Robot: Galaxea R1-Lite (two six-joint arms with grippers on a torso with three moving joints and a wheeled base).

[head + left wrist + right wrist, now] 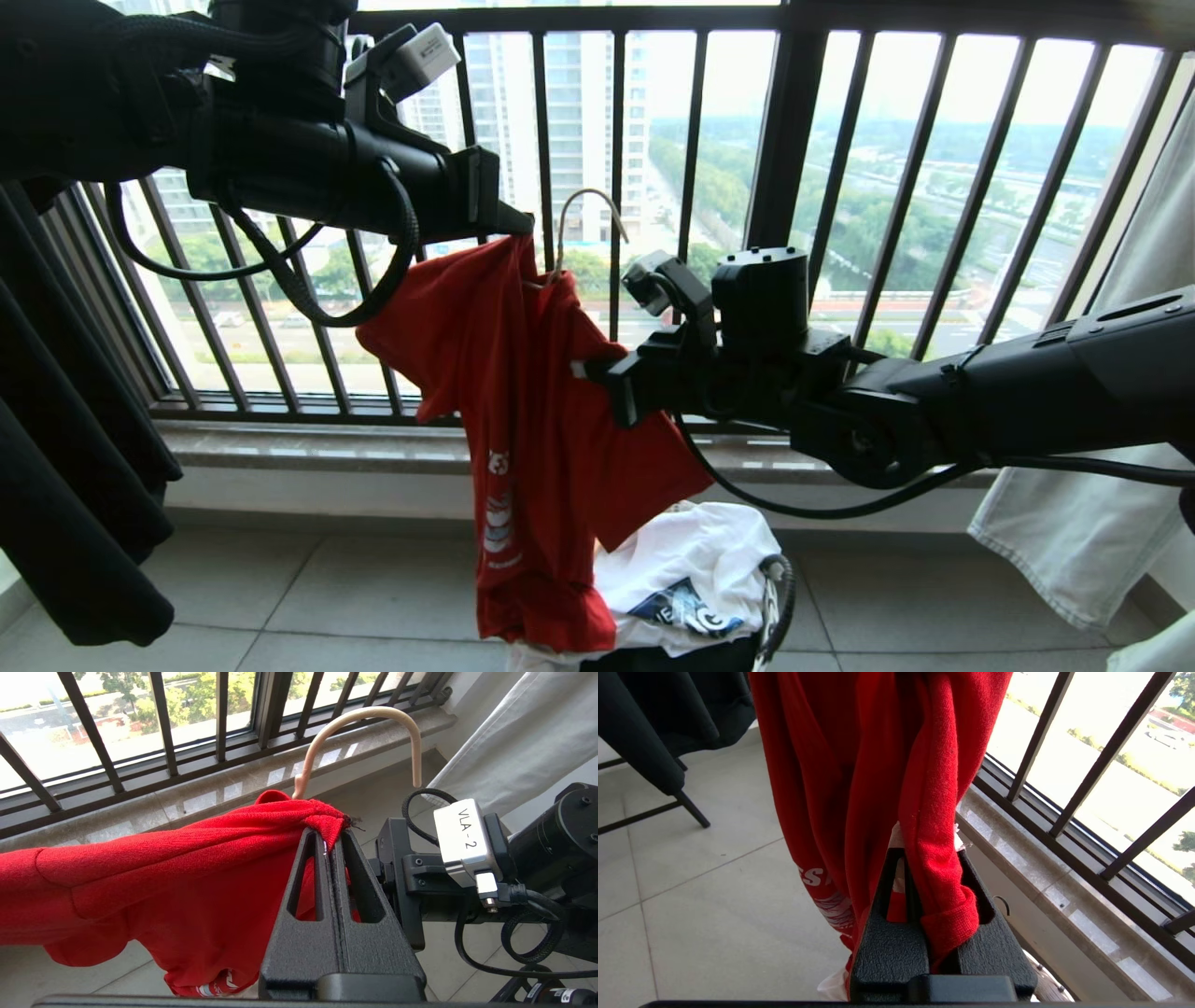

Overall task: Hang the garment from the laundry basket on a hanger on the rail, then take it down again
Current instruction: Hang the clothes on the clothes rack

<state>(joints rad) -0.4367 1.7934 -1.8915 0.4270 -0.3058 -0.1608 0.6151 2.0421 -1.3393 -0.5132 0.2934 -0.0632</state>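
I need to open my left gripper and take the garment's shoulder (434, 289) farther from the hanger's hook, because it bunches the red garment's top edge up beside the hook.
The red garment (523, 420) hangs in mid-air in front of the window, held between both arms. Its white lettering faces down its length. My left gripper (523, 227) comes in from the upper left and is shut on a bunched edge of the garment (210, 858) at the top, the fingertips (322, 840) pinching the cloth. The cream hook of the hanger (369, 716) rises from the cloth just beyond; its hook (588, 205) is free of any support. My right gripper (586, 371) is shut on a folded hem of the garment (934, 812) lower down. The laundry basket (780, 597) stands on the floor below. The rail is out of view.
A black barred window railing (784, 140) and stone sill (280, 448) stand close behind the garment. Dark cloth (75, 467) hangs at the left and a pale garment (1102, 467) at the right. A white printed T-shirt (691, 560) fills the basket.
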